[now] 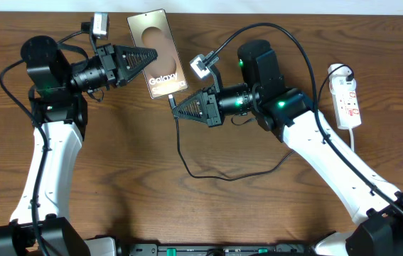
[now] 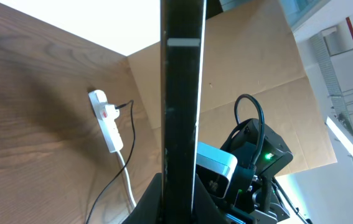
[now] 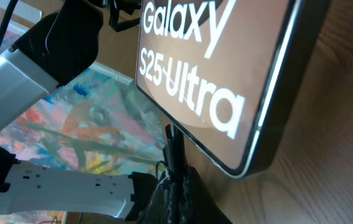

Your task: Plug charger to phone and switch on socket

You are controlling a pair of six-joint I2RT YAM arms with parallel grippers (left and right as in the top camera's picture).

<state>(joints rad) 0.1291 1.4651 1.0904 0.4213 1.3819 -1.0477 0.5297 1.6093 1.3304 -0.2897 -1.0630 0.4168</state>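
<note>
I should use my right gripper to put the charger plug down on the bare wood [image 1: 218, 134] between the phone and the loop of the cable.
The phone [image 1: 160, 51] is held aslant above the back of the table, its screen reading "Galaxy S25 Ultra" [image 3: 195, 81]. My left gripper [image 1: 151, 55] is shut on the phone's left long edge, and in the left wrist view the phone [image 2: 181, 93] shows edge-on as a dark upright bar between the jaws [image 2: 180, 186]. My right gripper [image 1: 175, 108] is shut on the charger's small black plug [image 3: 175, 146], whose tip reaches the phone's bottom edge. I cannot tell whether it is seated. The thin black cable [image 1: 215, 176] loops across the table toward the white socket [image 1: 347, 96], also visible as the socket [image 2: 108, 124].
The socket's white cord [image 1: 355, 139] runs toward the front along the right side. A cardboard wall [image 2: 257, 62] stands at the right side of the table. The right arm's wrist camera [image 2: 216, 163] sits close to the right of the phone. The wooden table [image 1: 116, 178] spreads between the two arms.
</note>
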